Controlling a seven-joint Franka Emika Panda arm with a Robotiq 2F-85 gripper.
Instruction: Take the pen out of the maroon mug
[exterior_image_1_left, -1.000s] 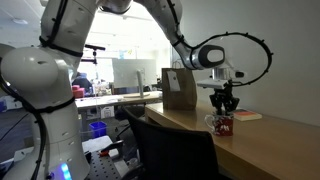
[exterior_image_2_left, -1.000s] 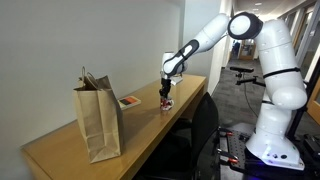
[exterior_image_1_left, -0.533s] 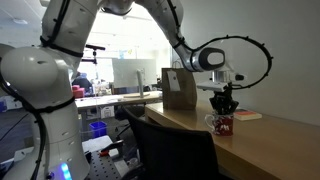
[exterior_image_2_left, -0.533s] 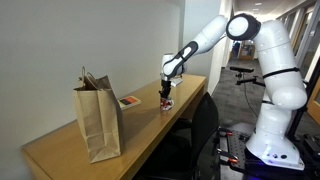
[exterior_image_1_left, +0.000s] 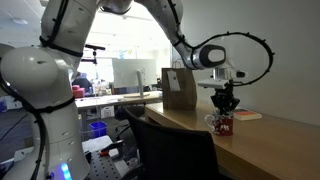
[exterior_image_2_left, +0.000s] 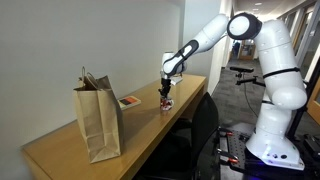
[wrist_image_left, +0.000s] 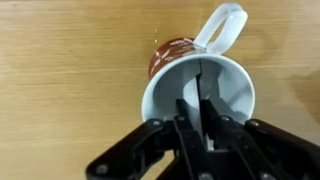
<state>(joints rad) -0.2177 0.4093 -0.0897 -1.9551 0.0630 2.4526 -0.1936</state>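
Note:
Next, my gripper lets go of the pen on the wooden table (exterior_image_1_left: 204, 120) (wrist_image_left: 302, 104) next to the maroon mug, on the side that faces the paper bag.
The maroon mug (wrist_image_left: 172, 55) stands on the wooden table, dark red outside, white inside, with a pale handle at the top right of the wrist view. It also shows small in both exterior views (exterior_image_1_left: 224, 124) (exterior_image_2_left: 167, 102). The pen (wrist_image_left: 200, 72) is a thin white stick standing in the mug. My gripper (wrist_image_left: 200, 100) hangs straight over the mug with its fingertips inside the rim, shut on the pen. In both exterior views the gripper (exterior_image_1_left: 225, 103) (exterior_image_2_left: 166, 90) sits just above the mug.
A brown paper bag (exterior_image_2_left: 98, 118) stands on the table, also seen behind the mug (exterior_image_1_left: 178, 90). A flat red-and-white book (exterior_image_2_left: 128, 101) (exterior_image_1_left: 245, 115) lies near the mug. A dark chair back (exterior_image_1_left: 165, 148) is at the table's edge.

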